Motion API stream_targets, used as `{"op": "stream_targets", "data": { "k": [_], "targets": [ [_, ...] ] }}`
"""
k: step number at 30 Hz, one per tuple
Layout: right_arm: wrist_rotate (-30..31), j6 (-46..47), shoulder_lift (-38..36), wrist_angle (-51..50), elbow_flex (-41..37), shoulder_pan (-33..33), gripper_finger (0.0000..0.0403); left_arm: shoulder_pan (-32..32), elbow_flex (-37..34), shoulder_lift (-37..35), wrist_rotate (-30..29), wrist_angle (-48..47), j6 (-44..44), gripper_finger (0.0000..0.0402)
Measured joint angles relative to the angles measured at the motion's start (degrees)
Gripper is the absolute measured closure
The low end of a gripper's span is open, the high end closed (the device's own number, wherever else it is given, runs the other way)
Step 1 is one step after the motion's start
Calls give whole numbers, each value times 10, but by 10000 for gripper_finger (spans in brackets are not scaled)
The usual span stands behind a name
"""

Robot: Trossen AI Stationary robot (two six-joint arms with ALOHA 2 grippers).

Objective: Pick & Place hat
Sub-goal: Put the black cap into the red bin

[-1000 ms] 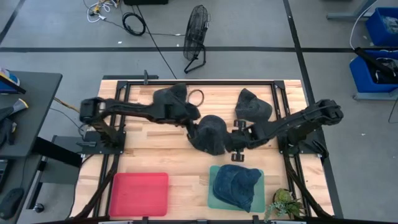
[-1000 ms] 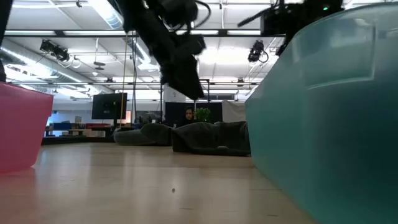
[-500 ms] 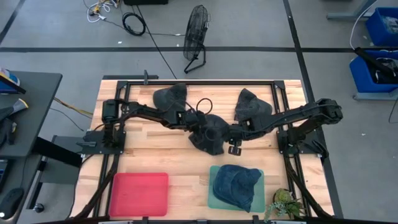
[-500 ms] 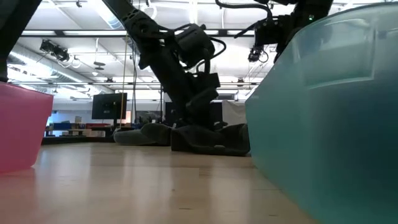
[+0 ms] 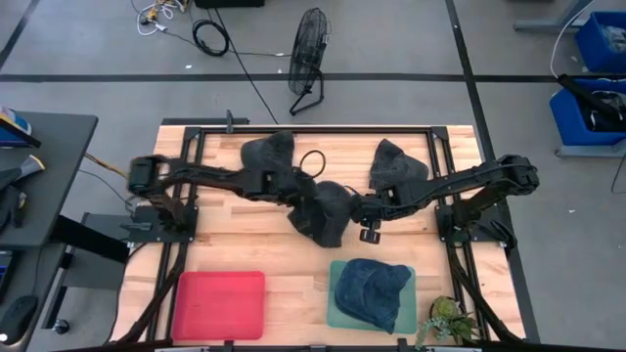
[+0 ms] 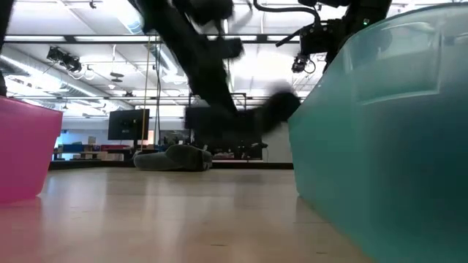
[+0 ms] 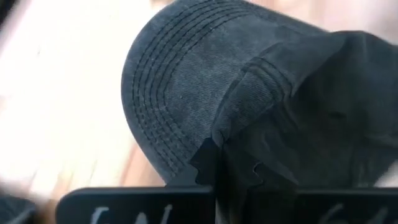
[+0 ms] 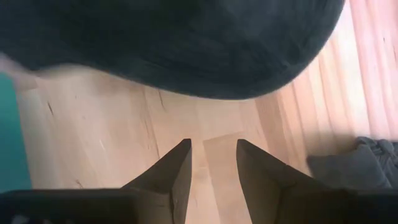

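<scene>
The dark grey hat, now hanging over the table's middle, will be let go by my left gripper in the red tray (image 5: pixel 255 297), toward the side facing the teal tray.
A dark grey hat (image 5: pixel 328 213) hangs over the table's middle, with my left gripper (image 5: pixel 311 200) shut on it. The left wrist view shows its stitched brim (image 7: pixel 168 87) and crumpled crown. In the low view it hangs blurred above the wood (image 6: pixel 252 117). My right gripper (image 5: pixel 369 227) stands open just right of that hat, high above the table, and its fingers (image 8: pixel 180 168) have nothing between them. Two more dark hats (image 5: pixel 269 152) (image 5: pixel 396 166) rest on the far part of the table. A blue hat (image 5: pixel 372 291) lies in the teal tray (image 5: pixel 335 313). My left gripper pinches a bunched fold of the hat's crown (image 7: pixel 239 146), right beside where the brim joins it, between its two shut fingers. The fingers come from above. The hat hangs below them, lifted clear of the table, its brim pointing away from the wrist.
A red tray (image 5: pixel 220 303) stands at the near left and the teal tray beside it at the near right; a small plant (image 5: pixel 445 318) sits at the near right corner. Black frame rails (image 5: pixel 313 128) border the table. Bare wood lies between the trays and the hats.
My left gripper has come down onto the middle hat, shut on its crown and risen again. The hat, which lay flat on the table, now hangs clear of it. My right gripper has drawn a little toward the far edge and stayed open.
</scene>
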Motion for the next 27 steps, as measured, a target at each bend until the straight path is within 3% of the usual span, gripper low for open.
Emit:
{"op": "stream_targets", "data": {
  "k": [9, 14, 22, 27],
  "targets": [
    [-6, 16, 0, 1, 0, 8, 273, -130, 1, -244, -14, -227, 79, 393],
    [-5, 15, 0, 6, 0, 8, 273, -229, 1, -329, -13, -347, 72, 391],
    [-6, 11, 0, 17, 0, 8, 273, -389, 1, -356, -7, -477, -80, 392],
    [-6, 9, 0, 17, 0, 8, 273, -480, 1, -329, 1, -475, -44, 393]
  ]
}}
